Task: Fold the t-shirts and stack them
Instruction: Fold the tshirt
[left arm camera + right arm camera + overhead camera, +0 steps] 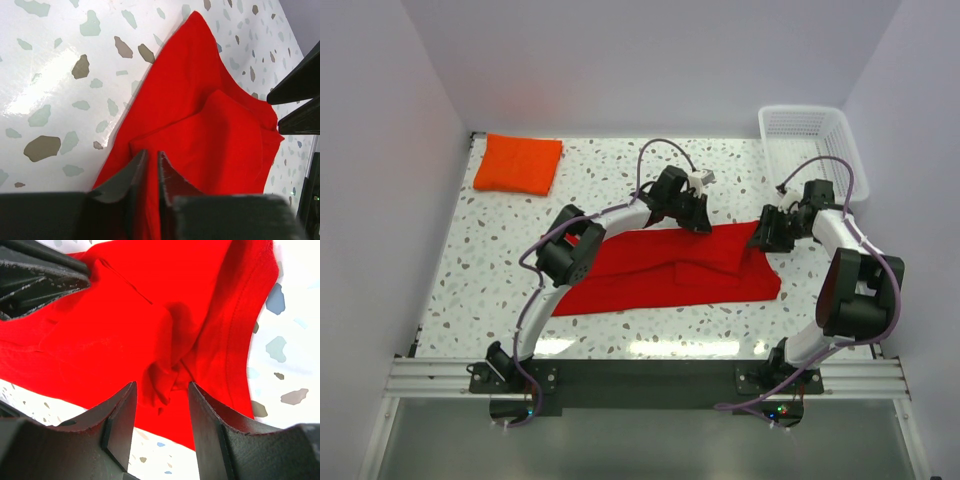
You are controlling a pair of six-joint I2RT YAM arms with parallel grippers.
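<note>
My left gripper should open its nearly closed fingers, as the corner of the red t-shirt's top layer lies beside them, and pinch that corner [133, 144] before folding.
A red t-shirt [670, 270] lies partly folded across the middle of the table. My left gripper [698, 218] is over its far edge. In the left wrist view the jaws [153, 157] are shut on a fold of the red shirt [210, 115], with cloth showing in the narrow gap. My right gripper [765, 232] is at the shirt's far right corner. In the right wrist view it [161, 390] is open, with a bunched lump of red cloth [165, 375] between the fingers and not pinched. A folded orange t-shirt [518, 163] lies at the back left.
A white slatted basket [812, 145] stands at the back right corner. The two grippers are close together over the shirt; the right one's fingers [300, 95] show in the left wrist view. Walls enclose the speckled table [610, 180] on three sides.
</note>
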